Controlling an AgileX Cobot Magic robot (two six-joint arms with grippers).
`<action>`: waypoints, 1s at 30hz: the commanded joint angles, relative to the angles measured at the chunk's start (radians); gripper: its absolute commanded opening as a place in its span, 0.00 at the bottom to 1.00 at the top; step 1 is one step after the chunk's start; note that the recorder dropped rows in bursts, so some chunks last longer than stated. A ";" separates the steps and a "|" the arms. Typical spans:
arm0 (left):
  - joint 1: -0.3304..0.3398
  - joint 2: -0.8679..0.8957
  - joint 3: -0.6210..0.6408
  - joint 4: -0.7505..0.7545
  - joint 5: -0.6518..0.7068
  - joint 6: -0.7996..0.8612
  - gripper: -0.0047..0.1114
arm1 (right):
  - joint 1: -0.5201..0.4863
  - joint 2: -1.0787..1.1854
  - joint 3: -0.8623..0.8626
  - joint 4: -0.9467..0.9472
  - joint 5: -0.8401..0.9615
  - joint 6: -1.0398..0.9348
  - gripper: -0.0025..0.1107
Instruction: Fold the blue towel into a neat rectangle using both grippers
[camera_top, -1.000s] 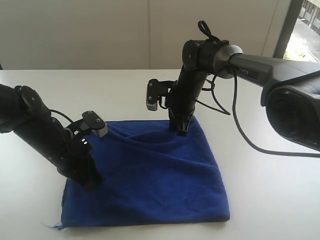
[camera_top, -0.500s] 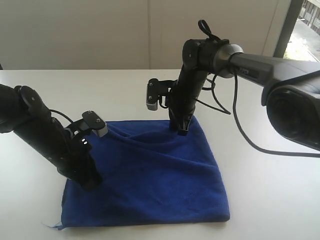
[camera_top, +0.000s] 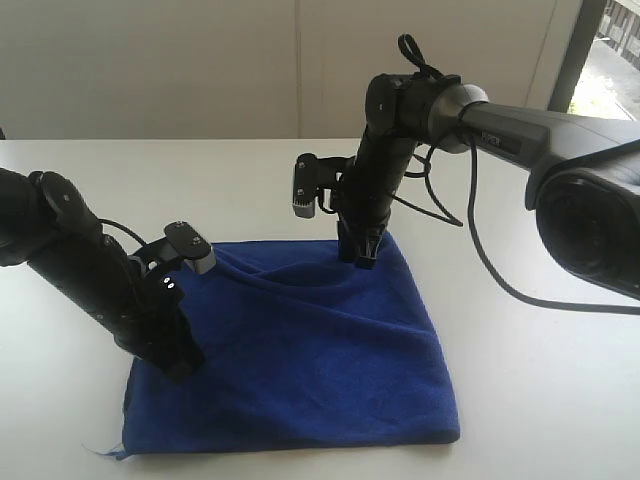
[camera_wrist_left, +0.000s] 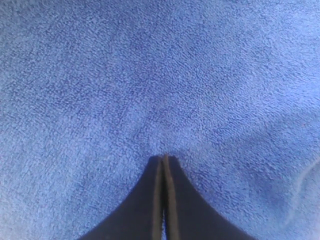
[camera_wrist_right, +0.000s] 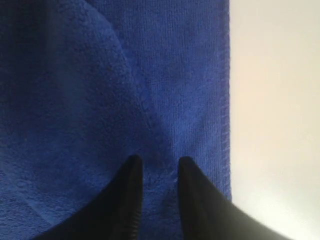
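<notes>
The blue towel has a slanting crease across it, so next my right gripper pinches the towel's far corner (camera_top: 393, 258) and pulls it farther back to draw the towel flat.
The blue towel (camera_top: 320, 360) lies folded over on the white table (camera_top: 550, 380), with a crease running from its far left corner. My left gripper (camera_top: 185, 368) points down onto the towel's left part. In the left wrist view this gripper (camera_wrist_left: 164, 157) is shut, its tips against flat towel pile (camera_wrist_left: 150, 75), and no fold shows between the fingers. My right gripper (camera_top: 360, 260) stands at the towel's far right corner. In the right wrist view its jaws (camera_wrist_right: 159, 161) are apart, with towel (camera_wrist_right: 75, 100) showing between them, close to the hemmed edge (camera_wrist_right: 226, 100).
Bare white table (camera_wrist_right: 275, 100) surrounds the towel on all sides. A black cable (camera_top: 480, 260) loops down from the right arm over the table. A wall stands behind the table's far edge, with a window (camera_top: 615, 60) at the far right.
The right gripper's jaws have opened at the towel's far right corner, and that arm has risen slightly. The left arm and the towel have not moved.
</notes>
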 joint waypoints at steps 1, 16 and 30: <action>-0.001 -0.004 0.011 0.004 0.016 -0.001 0.04 | 0.000 -0.008 0.001 0.012 0.016 -0.001 0.25; -0.001 -0.004 0.011 0.004 0.016 -0.001 0.04 | 0.001 0.014 0.001 0.023 0.018 -0.001 0.18; -0.001 -0.004 0.011 0.004 0.016 -0.001 0.04 | 0.001 0.018 0.001 0.023 0.018 -0.001 0.02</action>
